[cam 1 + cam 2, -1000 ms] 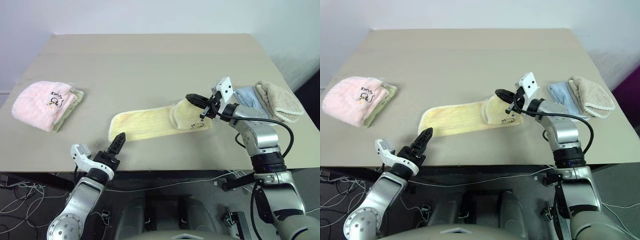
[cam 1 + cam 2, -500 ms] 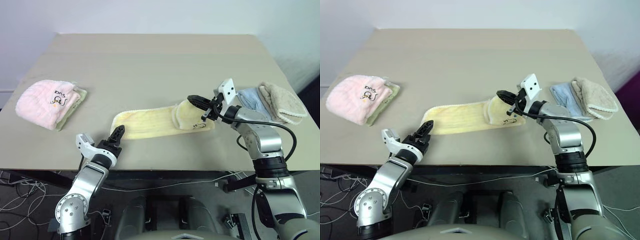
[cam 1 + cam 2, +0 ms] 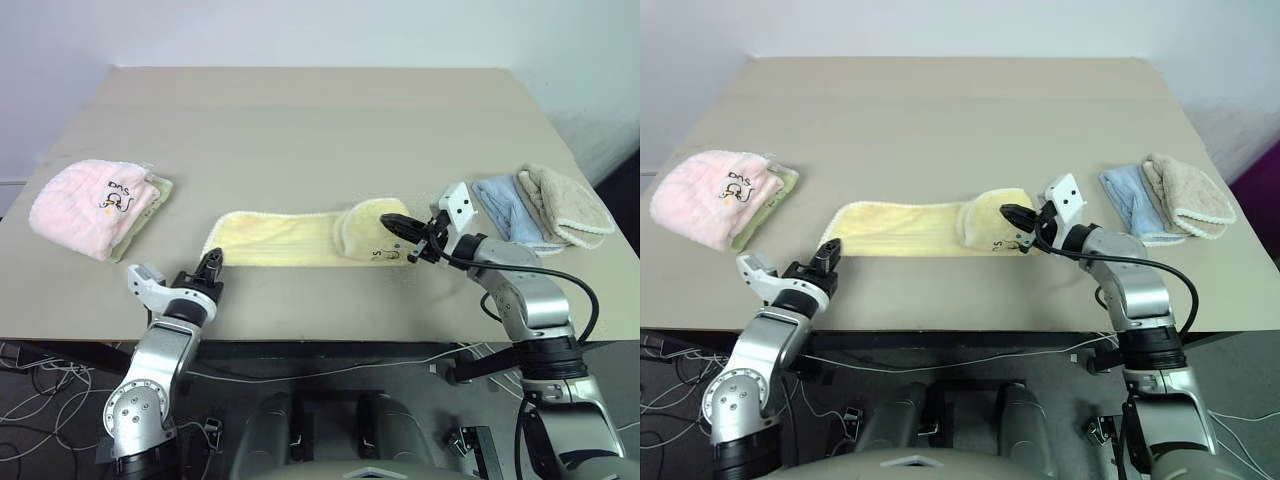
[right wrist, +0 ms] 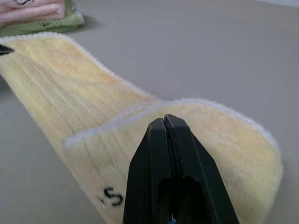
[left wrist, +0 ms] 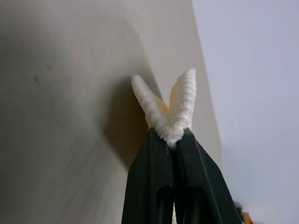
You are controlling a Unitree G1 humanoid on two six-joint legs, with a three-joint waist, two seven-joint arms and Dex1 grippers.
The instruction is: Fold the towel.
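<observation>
I need to release the loose end of the pale yellow towel from my left gripper on the folded flap (image 3: 372, 245) next to the dark logo.
The pale yellow towel (image 3: 285, 238) lies as a long strip across the front middle of the table. Its right end is folded back over itself, with a dark logo (image 3: 385, 253) on the flap. My left gripper (image 3: 212, 262) sits at the strip's left corner, low over the table. In the left wrist view the left gripper (image 5: 172, 140) is shut on the whitish hem (image 5: 184, 98). My right gripper (image 3: 388, 220) is shut, its tips just over the folded flap. In the right wrist view the right gripper (image 4: 163, 119) is over the flap's plush, inside the hem (image 4: 107, 123). No cloth shows between those fingers.
A pink towel (image 3: 90, 205) rests on a green one (image 3: 152, 200) at the table's left. Folded light blue (image 3: 505, 205) and beige (image 3: 562, 205) towels lie at the right. The table's front edge (image 3: 330, 332) runs in front of both grippers. The far half of the table (image 3: 300, 120) is bare.
My left gripper went forward to the towel's left corner and shut on it. The strip now lies straighter and further left. My right gripper sank toward the table, staying shut.
</observation>
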